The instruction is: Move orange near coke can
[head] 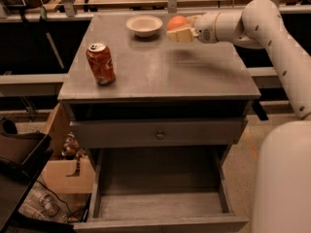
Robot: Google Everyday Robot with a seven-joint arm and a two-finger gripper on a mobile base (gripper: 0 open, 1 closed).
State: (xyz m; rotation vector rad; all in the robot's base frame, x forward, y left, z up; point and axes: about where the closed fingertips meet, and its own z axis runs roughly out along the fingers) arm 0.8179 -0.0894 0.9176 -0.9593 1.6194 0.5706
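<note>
Next, my gripper lets go of the orange next to the coke can, on the grey table top in front of the cream bowl (141, 65).
The orange (177, 22) is a small round fruit held in my gripper (179, 29), lifted above the far right part of the grey table top (165, 72). The gripper comes in from the right on a white arm and is shut on the orange. The coke can (100, 63) stands upright near the table's left front edge, well to the left of and nearer than the gripper.
A shallow cream bowl (144, 25) sits at the back middle of the table, just left of the gripper. Below the top, a closed drawer (159, 134) and an open bottom drawer (158, 198). A cardboard box and clutter (58, 174) lie on the floor at left.
</note>
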